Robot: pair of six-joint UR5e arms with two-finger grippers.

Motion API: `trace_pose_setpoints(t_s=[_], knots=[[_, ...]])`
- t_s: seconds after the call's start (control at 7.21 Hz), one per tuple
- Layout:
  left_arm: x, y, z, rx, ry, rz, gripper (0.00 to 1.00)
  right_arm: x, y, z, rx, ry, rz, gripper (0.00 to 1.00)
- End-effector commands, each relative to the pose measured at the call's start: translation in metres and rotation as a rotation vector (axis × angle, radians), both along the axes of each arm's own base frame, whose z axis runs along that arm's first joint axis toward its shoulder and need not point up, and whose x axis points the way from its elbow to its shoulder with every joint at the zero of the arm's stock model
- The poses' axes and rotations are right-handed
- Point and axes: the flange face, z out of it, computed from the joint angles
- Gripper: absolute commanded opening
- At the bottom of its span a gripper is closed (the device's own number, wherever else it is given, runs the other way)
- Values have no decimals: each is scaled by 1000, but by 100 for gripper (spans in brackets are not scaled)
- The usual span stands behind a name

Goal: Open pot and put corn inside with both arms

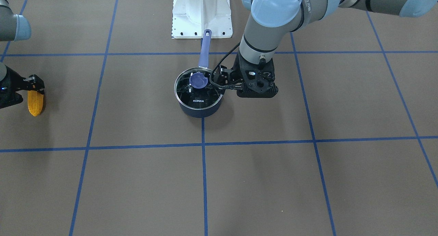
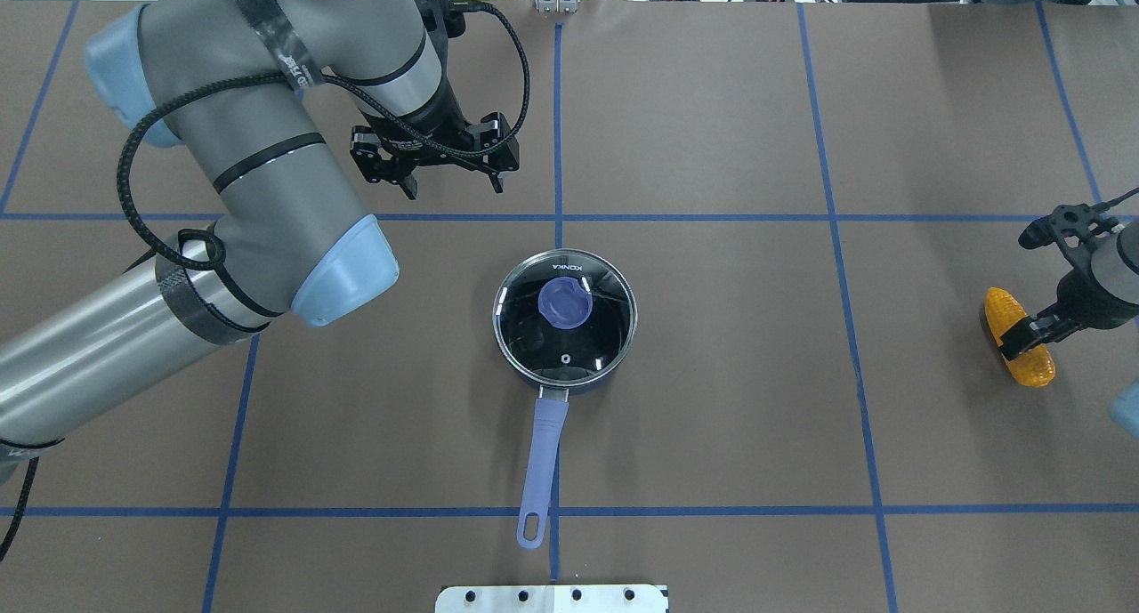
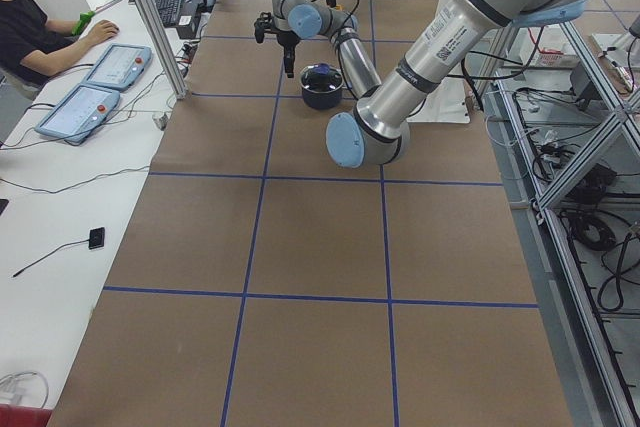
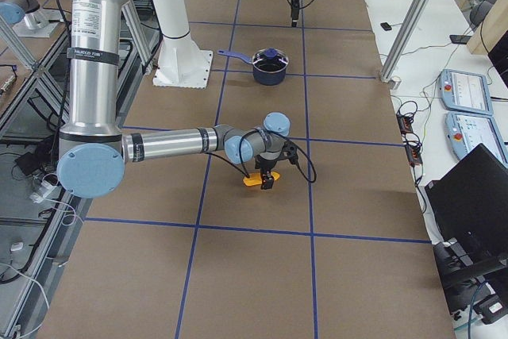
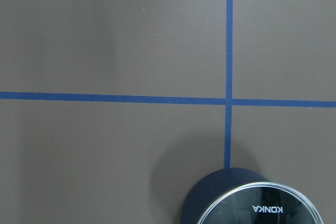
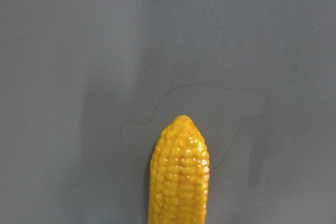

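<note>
I will move my left gripper to the blue knob [image 1: 198, 80] of the glass KONKA lid next and close it there, to open the navy pot.
The navy pot [image 1: 200, 110] stands mid-table, its periwinkle handle [image 2: 545, 444] pointing toward the robot. The glass KONKA lid [image 2: 534, 342] with a blue knob [image 2: 565, 303] sits on it. My left gripper [image 2: 454, 186] is open and empty, hovering beyond the pot on the operators' side and a little toward my left. Its wrist view shows only the pot's edge [image 5: 202, 198]. The corn [image 2: 1032, 368] lies on the table far to my right. My right gripper [image 2: 1023, 335] is down over it. I cannot tell whether its fingers have closed. The right wrist view shows the cob's tapered tip [image 6: 178, 177].
The white base plate [image 1: 202, 20] lies behind the pot handle. Blue tape lines [image 2: 559, 133] grid the brown mat. In the left side view an operator [image 3: 30, 27] sits at a side table with two tablets.
</note>
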Motion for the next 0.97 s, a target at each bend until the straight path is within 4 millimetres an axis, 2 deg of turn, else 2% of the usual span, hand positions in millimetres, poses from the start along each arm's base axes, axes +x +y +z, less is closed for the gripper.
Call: trace_pose_setpoints(t_s=[0.0, 0.14, 0.42, 0.69, 0.83], knots=[[0, 1, 0, 2, 1, 0, 100, 2, 5, 6, 21, 20, -21, 32], [0, 1, 0, 3, 1, 1, 100, -2, 7, 8, 20, 26, -31, 32], [0, 0, 1, 3, 0, 2, 100, -6, 4, 0, 34, 17, -32, 29], [0, 0, 1, 2, -2, -1, 100, -3, 1, -28, 39, -41, -29, 28], [1, 2, 0, 3, -1, 2, 100, 2, -12, -42, 38, -88, -13, 27]])
